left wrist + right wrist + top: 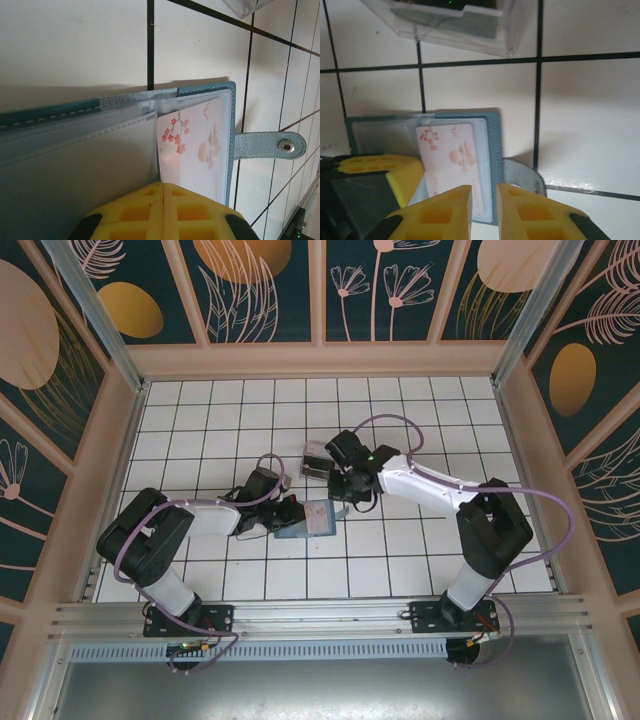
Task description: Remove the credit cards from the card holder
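The left gripper is pinching the clear sleeve beside the credit card, so it should open and take the card's inner edge (161, 147) while the right gripper holds the holder steady.
The card holder (312, 522) is a teal-blue wallet lying open on the white tiles, its clear sleeves (100, 150) showing. A pale credit card (447, 160) printed with pink blossoms sits in the right-hand sleeve (195, 145). My left gripper (164, 187) is shut, pinching the edge of a clear sleeve of the card holder at its left side (296, 512). The right gripper (484, 200) hovers above the holder's right edge with its jaws slightly apart and nothing between them (352, 498). The holder's strap with a metal snap (270, 146) sticks out to the side.
A clear plastic tray (455, 20) with something dark inside stands one tile beyond the holder (316, 458). Both arms crowd the middle of the tiled floor. Wooden walls (320, 360) ring the floor.
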Tool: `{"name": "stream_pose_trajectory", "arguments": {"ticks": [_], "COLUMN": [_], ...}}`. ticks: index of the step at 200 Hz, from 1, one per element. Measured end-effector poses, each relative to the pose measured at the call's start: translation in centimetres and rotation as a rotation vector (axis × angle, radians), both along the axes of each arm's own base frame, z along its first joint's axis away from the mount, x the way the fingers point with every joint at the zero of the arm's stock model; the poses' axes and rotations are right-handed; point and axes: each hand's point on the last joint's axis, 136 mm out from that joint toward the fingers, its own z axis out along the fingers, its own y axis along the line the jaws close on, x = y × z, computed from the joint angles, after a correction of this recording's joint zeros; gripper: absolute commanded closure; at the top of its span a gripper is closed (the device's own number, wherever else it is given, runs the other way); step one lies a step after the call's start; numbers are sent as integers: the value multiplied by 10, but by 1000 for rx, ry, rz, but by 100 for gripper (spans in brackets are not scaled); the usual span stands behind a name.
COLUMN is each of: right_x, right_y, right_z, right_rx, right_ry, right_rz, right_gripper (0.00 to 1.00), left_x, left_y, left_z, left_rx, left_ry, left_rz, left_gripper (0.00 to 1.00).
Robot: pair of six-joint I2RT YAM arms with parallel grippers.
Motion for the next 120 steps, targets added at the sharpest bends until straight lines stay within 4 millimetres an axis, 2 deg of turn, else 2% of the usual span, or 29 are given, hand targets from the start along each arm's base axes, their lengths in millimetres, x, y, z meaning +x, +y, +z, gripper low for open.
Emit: {"name": "stream_pose_trajectory", "arguments": {"ticks": [15,34,69,120], "right_x": [-4,-9,-15,-15], "right_y": [9,17,18,17], "right_z": [-4,-19,-50,-59], "right_rx": [16,10,-37,-42], "right_ry": [17,53,116,125], "right_rz": [23,45,54,54], "right_gripper": [80,81,82,89], "left_x": [0,0,1,0], "left_y": [0,0,0,1], "left_z": [1,2,3,8], "left_rx": [-2,-3,-5,-1], "left_ry": [0,-2,-6,-10], "left_rz": [2,3,3,8], "left_gripper": [99,100,100,98]}}
